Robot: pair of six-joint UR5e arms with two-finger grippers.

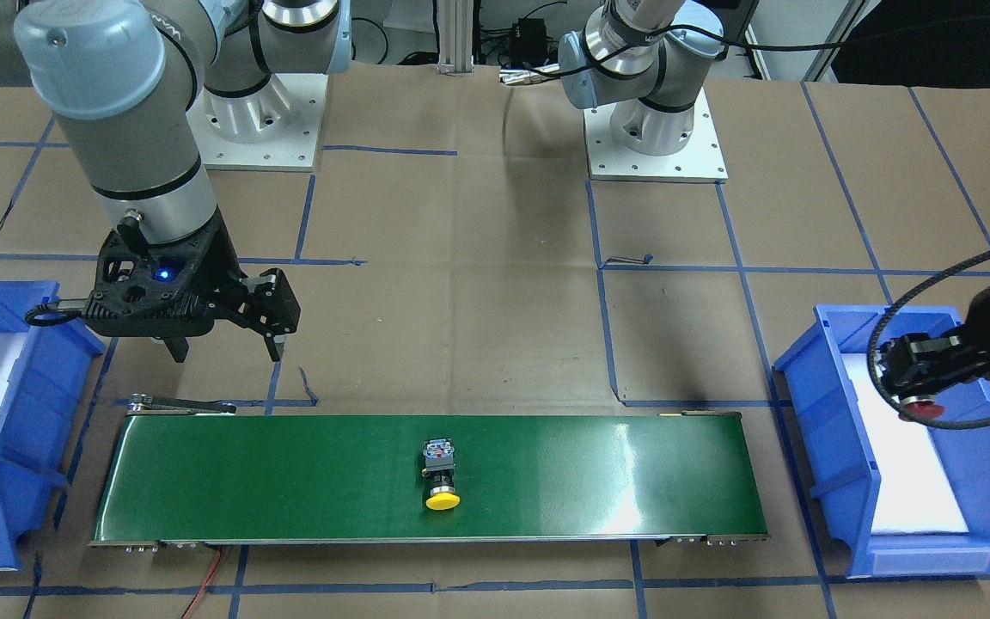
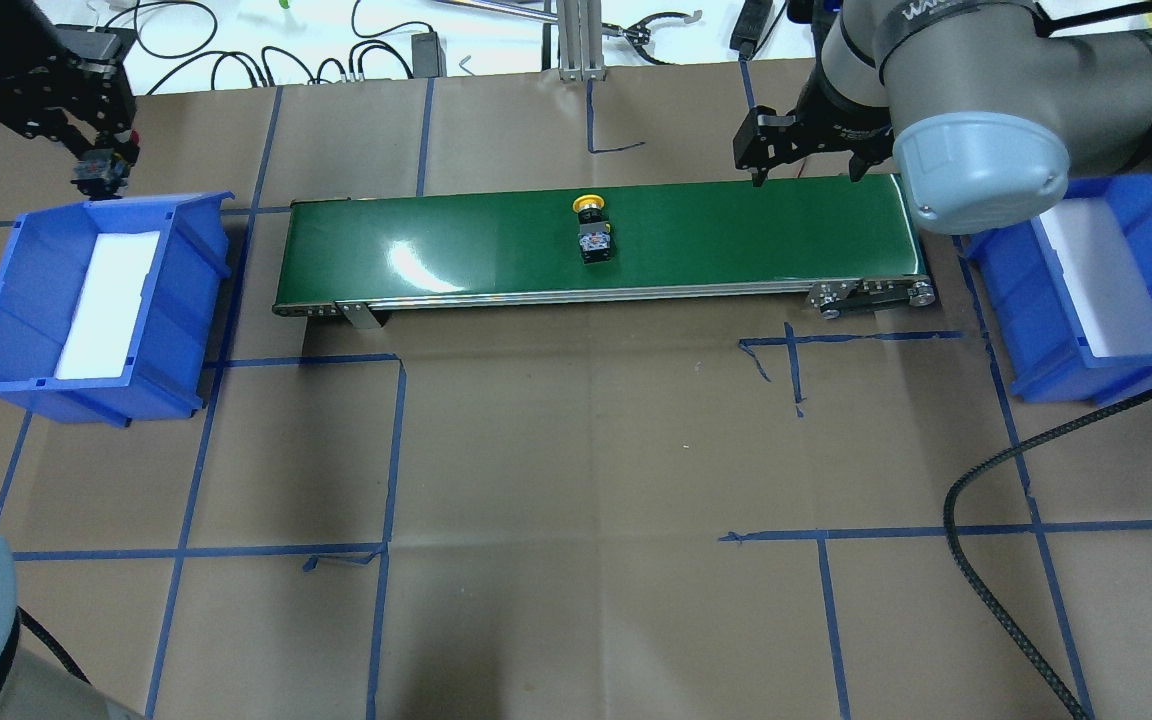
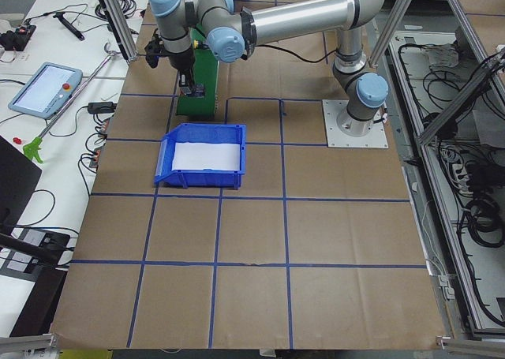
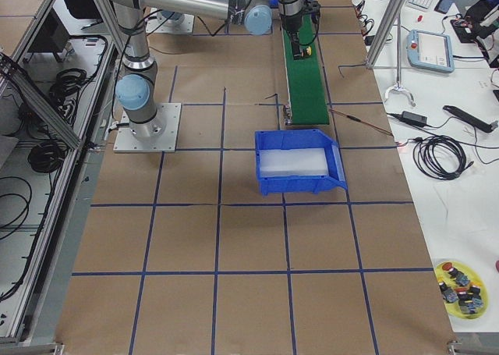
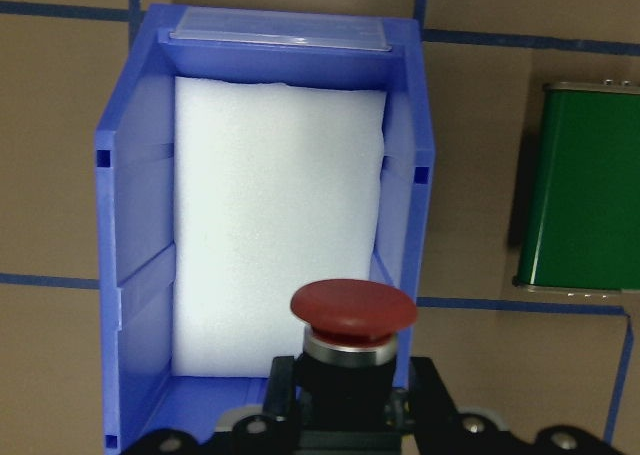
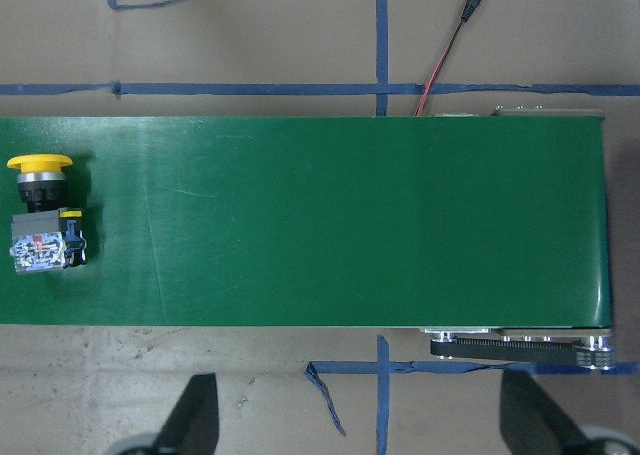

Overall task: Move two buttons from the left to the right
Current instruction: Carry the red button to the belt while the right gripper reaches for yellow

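The red-capped button, still above the blue bin's end, will go down under my left gripper on the green belt's end (image 1: 681, 468) nearest the bin.
The yellow-capped button (image 1: 441, 473) lies on its side at the middle of the green conveyor belt (image 1: 289, 481); it also shows in the overhead view (image 2: 593, 228) and at the left of the right wrist view (image 6: 42, 215). My left gripper (image 1: 920, 391) is shut on the red-capped button (image 5: 353, 310) and holds it above the end of the left blue bin (image 2: 16, 300). My right gripper (image 1: 226, 351) is open and empty, hovering beside the belt's right end, apart from the yellow button.
A second blue bin (image 2: 1116, 210) with a white foam liner stands past the belt's right end. The left bin (image 5: 130, 225) holds only white foam. Blue tape lines cross the brown table. A black cable (image 2: 996, 590) lies at the front right.
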